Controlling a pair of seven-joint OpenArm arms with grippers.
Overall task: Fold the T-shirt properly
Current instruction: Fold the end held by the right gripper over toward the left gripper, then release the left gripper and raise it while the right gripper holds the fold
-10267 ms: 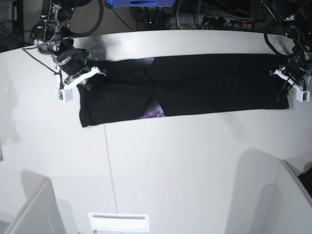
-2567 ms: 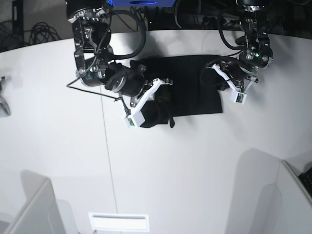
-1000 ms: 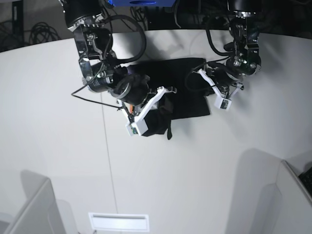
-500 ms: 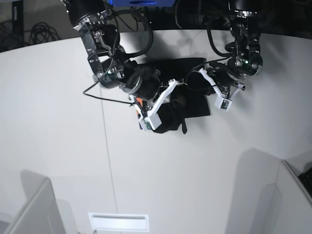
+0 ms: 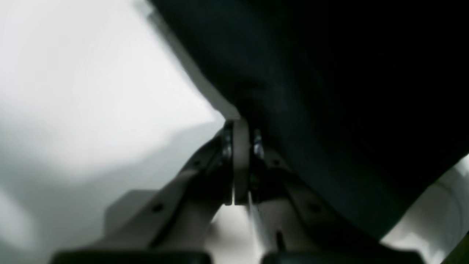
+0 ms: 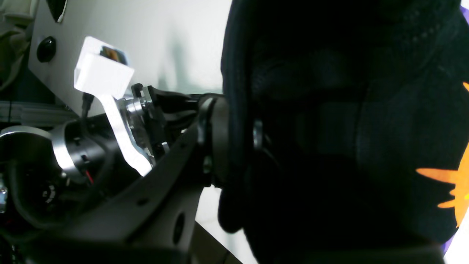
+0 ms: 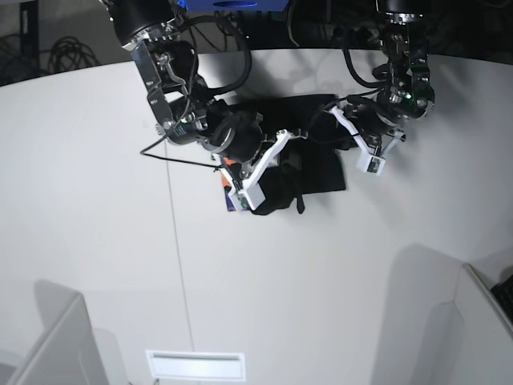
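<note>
The robot's right gripper should release the black T-shirt's fold at the bundle's edge [image 7: 341, 151] nearest the left gripper.
The black T-shirt [image 7: 317, 164] lies folded into a small bundle at the back middle of the white table [image 7: 264, 281]. My right gripper [image 7: 280, 167] is shut on a bunched fold of it, held over the bundle's left part. In the right wrist view the cloth [image 6: 329, 146] hangs between the fingers [image 6: 216, 139], with orange print [image 6: 454, 183] at the right edge. My left gripper [image 7: 338, 135] is at the bundle's right edge. In the left wrist view it [image 5: 242, 128] is shut on nothing, just over the black cloth's [image 5: 329, 91] edge and low over the table.
A seam [image 7: 178, 241] runs down the table. A white slot [image 7: 194, 365] sits at the front edge. Grey panels [image 7: 48, 345] stand at the lower left and lower right corners. Cables and equipment [image 7: 353, 36] lie behind the table.
My right gripper has carried its fold of cloth to the right, over the bundle and closer to the left gripper. The left gripper has moved toward the middle.
</note>
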